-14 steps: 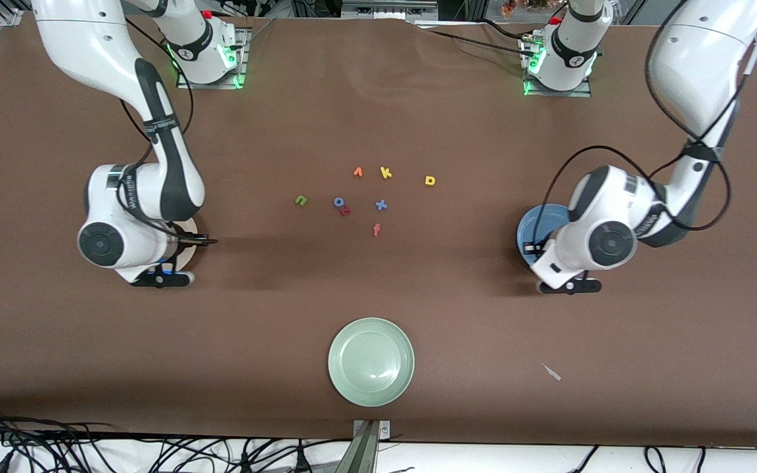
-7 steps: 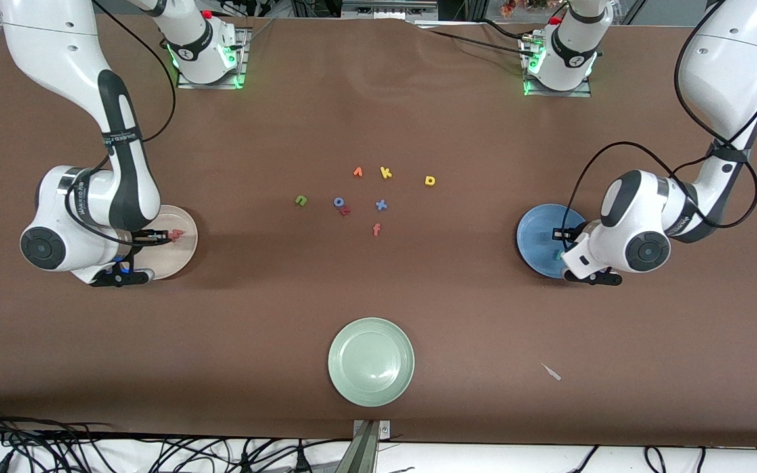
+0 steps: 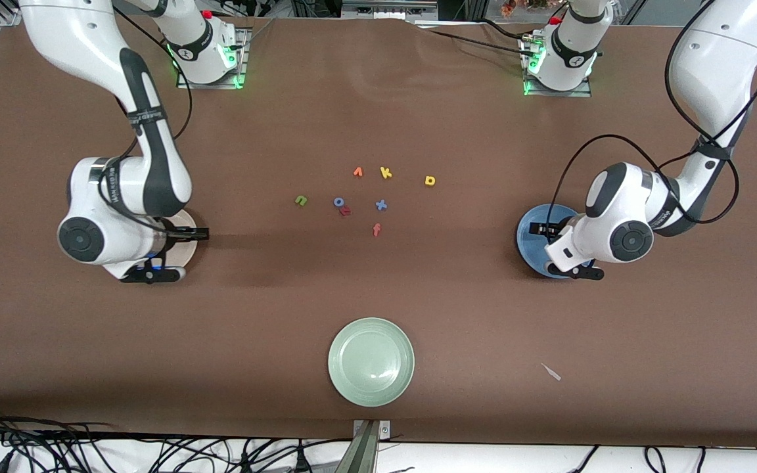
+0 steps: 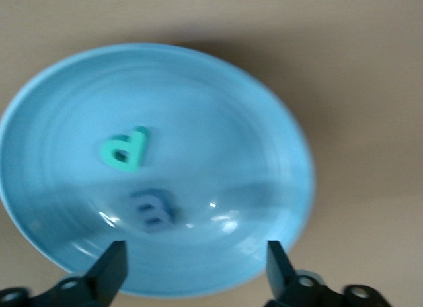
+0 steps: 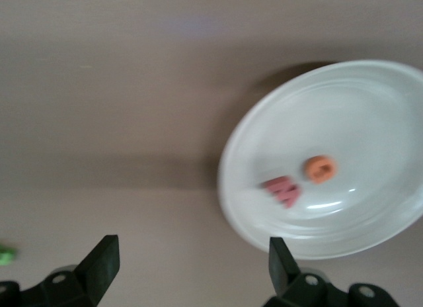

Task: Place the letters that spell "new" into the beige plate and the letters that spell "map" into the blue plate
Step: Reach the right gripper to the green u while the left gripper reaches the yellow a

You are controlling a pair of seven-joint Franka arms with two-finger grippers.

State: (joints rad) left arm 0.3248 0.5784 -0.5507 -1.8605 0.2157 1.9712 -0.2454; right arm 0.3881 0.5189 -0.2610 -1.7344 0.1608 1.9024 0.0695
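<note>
I need to close my right gripper on the outer sides [image 3: 301,200] [image 5: 6,255] of the green n, because the beige plate still needs that letter.
My right gripper [image 3: 196,232] [image 5: 192,267] is open and empty above the rim of the beige plate [image 3: 187,249] [image 5: 370,108]. In that plate lie the pinkish-red w [image 5: 281,190] and the orange e [image 5: 320,168]. Over the blue plate [image 3: 527,238] [image 4: 251,122] my left gripper [image 3: 537,228] [image 4: 196,274] is also open and empty. The teal p [image 4: 124,150] and the blue m [image 4: 152,208] lie in that plate. The green n [image 3: 301,200] and the yellow a [image 3: 430,180] lie on the table's middle.
Near the n and a lie an orange v [image 3: 357,172], a yellow k [image 3: 386,173], a blue x [image 3: 381,205], an orange-red f [image 3: 376,229], and a blue letter [image 3: 339,202] touching a red one [image 3: 345,211]. A pale green plate [image 3: 370,361] sits nearest the front camera.
Both grippers have opened. The w, held over the beige plate half a second ago, now lies in it. The right arm has risen a little.
</note>
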